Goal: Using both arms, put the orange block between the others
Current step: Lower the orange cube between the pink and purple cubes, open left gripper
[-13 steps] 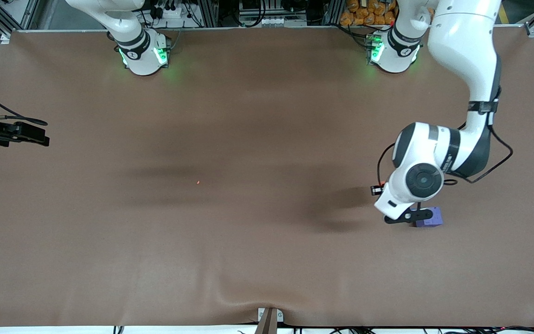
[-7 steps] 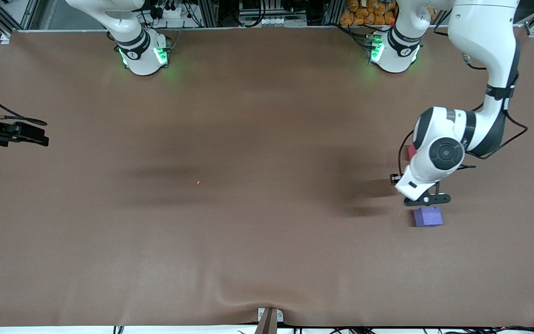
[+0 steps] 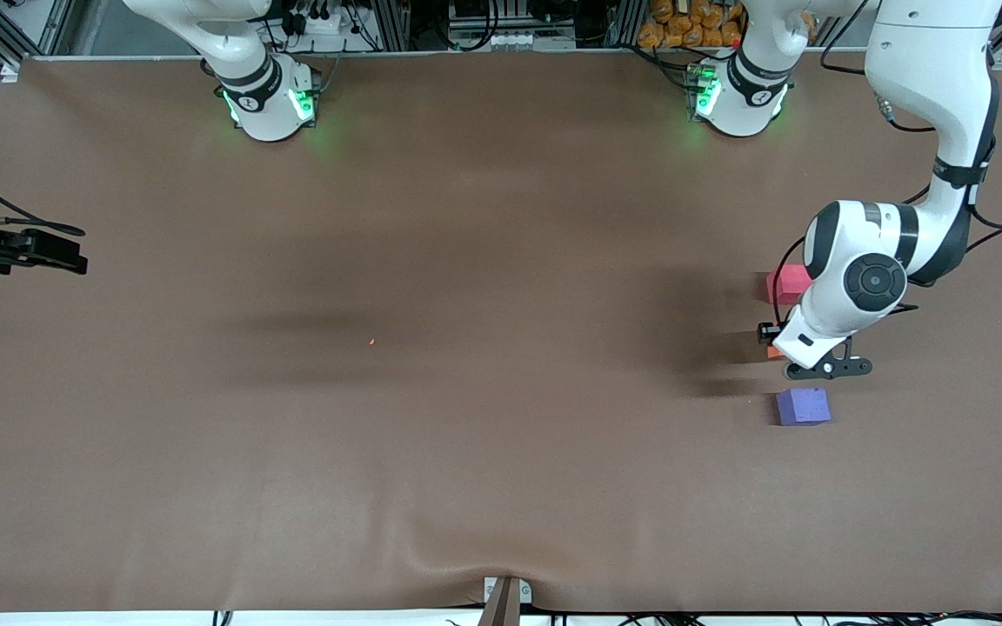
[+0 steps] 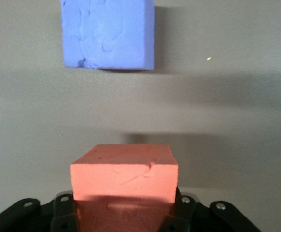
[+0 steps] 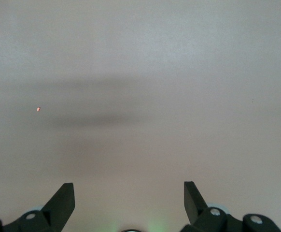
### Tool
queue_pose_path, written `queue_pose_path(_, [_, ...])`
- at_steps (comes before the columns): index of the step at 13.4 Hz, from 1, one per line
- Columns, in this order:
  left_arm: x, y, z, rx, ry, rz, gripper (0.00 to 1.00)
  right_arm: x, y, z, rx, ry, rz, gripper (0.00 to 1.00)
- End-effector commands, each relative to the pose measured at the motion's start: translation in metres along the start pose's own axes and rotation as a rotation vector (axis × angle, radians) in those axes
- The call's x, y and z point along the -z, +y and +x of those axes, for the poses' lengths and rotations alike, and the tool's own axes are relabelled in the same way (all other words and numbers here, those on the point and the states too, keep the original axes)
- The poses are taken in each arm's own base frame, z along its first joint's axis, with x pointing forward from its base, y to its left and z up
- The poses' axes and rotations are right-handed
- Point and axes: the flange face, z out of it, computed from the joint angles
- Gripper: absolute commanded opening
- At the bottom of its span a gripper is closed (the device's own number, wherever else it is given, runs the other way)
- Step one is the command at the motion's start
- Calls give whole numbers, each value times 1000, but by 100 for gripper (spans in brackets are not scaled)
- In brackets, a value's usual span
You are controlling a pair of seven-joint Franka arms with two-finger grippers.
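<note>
I will use my left gripper to set the orange block, now hanging over the gap between the cubes, down on the mat (image 3: 796, 349) (image 4: 104, 169), between the pinkish-red cube and the purple cube.
My left gripper (image 4: 125, 205) is shut on the orange block (image 4: 125, 176), its jaws pressed against two opposite sides. In the front view the left gripper (image 3: 821, 368) hangs over the gap between the pinkish-red cube (image 3: 784, 284) and the purple cube (image 3: 803, 406). Only a corner of the orange block (image 3: 773, 351) shows there beside the wrist. The purple cube (image 4: 107, 34) lies just ahead of the held block in the left wrist view. My right gripper (image 3: 75, 248) waits open over the right arm's end of the table, its fingers (image 5: 63, 198) wide apart over bare mat.
A brown mat (image 3: 466, 452) covers the whole table. A tiny orange speck (image 3: 371, 341) lies near the middle. The arm bases (image 3: 270, 100) stand along the table's edge farthest from the front camera. A small bracket (image 3: 505, 596) sits at the edge nearest that camera.
My left arm has carried the orange block from left of the two cubes to over the gap between them, uncovering the pinkish-red cube. The right arm has barely moved.
</note>
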Motion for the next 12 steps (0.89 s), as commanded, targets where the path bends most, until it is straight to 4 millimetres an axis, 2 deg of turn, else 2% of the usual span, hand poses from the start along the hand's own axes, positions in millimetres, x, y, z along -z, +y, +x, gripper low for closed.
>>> queue_pose_path(1, [0,-9,-11,-29,36,-4,0,3,-2,-3,9,2,-18,100])
queue_pose_path(2, [-4,-22,-10,-7,46,-9,0,4,3,-3,1,4,-15,100])
queue_pose_path(4, [-7,-28,-9,-31,59,-13,0,4,4,-3,1,4,-13,100])
queue_pose_path(6, [-15,-44,-6,-53,61,-14,0,4,4,-3,1,4,-13,100])
queue_pose_path(10, [-28,-40,-4,-61,68,-17,0,3,-1,-2,8,2,-16,100])
queue_pose_path(12, [-35,-39,-4,-63,65,-17,0,3,4,-3,1,2,-13,100])
